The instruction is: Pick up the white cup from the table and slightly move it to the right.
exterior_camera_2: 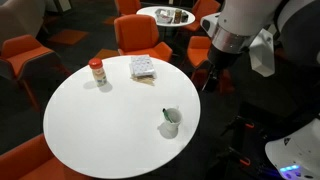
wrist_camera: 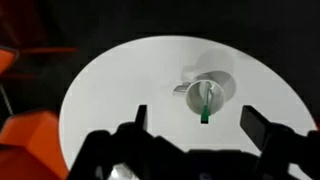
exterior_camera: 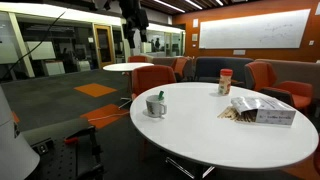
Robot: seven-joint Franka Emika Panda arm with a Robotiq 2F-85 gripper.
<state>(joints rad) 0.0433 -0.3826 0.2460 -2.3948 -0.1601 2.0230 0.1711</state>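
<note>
The robot's gripper should next move to the white cup's rim (exterior_camera: 148,98) (wrist_camera: 223,98), on the side opposite the cup's handle, and close there with one finger inside the cup.
The white cup (wrist_camera: 207,95) stands upright on the round white table (wrist_camera: 120,85), with a green stick leaning inside it. It shows in both exterior views (exterior_camera: 156,105) (exterior_camera_2: 171,122), near the table's edge. My gripper (wrist_camera: 197,125) is open and empty, high above the table, with the cup between and just beyond its two dark fingers in the wrist view. In an exterior view the gripper (exterior_camera: 138,38) hangs well above and behind the cup. In an exterior view (exterior_camera_2: 205,78) it is off the table's edge, apart from the cup.
A red-and-white canister (exterior_camera: 225,82) (exterior_camera_2: 97,72) and a white box of snacks (exterior_camera: 262,110) (exterior_camera_2: 143,67) sit on the far part of the table (exterior_camera_2: 100,120). Orange chairs (exterior_camera_2: 140,35) ring it. A smaller round table (exterior_camera: 128,67) stands farther off.
</note>
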